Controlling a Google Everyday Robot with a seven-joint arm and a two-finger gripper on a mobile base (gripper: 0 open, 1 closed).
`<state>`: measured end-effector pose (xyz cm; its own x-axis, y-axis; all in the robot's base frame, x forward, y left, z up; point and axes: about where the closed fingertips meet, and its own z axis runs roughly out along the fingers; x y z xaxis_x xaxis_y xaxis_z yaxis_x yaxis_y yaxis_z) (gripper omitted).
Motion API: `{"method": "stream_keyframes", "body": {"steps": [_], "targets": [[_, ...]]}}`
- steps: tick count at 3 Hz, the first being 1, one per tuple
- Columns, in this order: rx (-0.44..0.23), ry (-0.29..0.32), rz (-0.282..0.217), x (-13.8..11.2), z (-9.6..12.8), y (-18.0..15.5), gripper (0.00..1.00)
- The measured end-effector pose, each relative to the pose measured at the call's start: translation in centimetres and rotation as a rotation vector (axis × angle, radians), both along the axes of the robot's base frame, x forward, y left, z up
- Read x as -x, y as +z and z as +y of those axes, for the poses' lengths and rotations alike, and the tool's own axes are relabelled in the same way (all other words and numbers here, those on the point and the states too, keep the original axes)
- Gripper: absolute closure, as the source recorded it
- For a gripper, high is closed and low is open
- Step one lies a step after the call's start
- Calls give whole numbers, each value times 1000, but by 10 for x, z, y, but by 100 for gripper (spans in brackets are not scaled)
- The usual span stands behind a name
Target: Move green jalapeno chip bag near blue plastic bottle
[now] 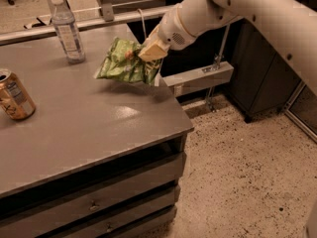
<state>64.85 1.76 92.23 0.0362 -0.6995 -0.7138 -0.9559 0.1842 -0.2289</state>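
Next, I release the green jalapeno chip bag on the grey table (101,56) beside the blue plastic bottle's base.
The green jalapeno chip bag (124,62) is crinkled and hangs in the air a little above the grey table (84,118), near its right edge. My gripper (151,52) comes in from the upper right on a white arm and is shut on the bag's right end. The blue plastic bottle (67,30), clear with a white cap, stands upright at the table's back, to the left of the bag and apart from it.
A gold-brown drink can (15,95) stands at the table's left edge. The table has drawers (99,202) below its front. A grey metal bracket (198,78) and dark cabinets (267,83) stand to the right over a speckled floor.
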Motion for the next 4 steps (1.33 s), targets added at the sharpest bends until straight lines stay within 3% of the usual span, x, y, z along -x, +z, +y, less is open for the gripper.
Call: {"method": "stream_keyframes", "body": {"steps": [2, 4], "targets": [[-107, -10, -11, -78, 20, -4, 100], [-184, 68, 25, -106, 65, -16, 100]]}}
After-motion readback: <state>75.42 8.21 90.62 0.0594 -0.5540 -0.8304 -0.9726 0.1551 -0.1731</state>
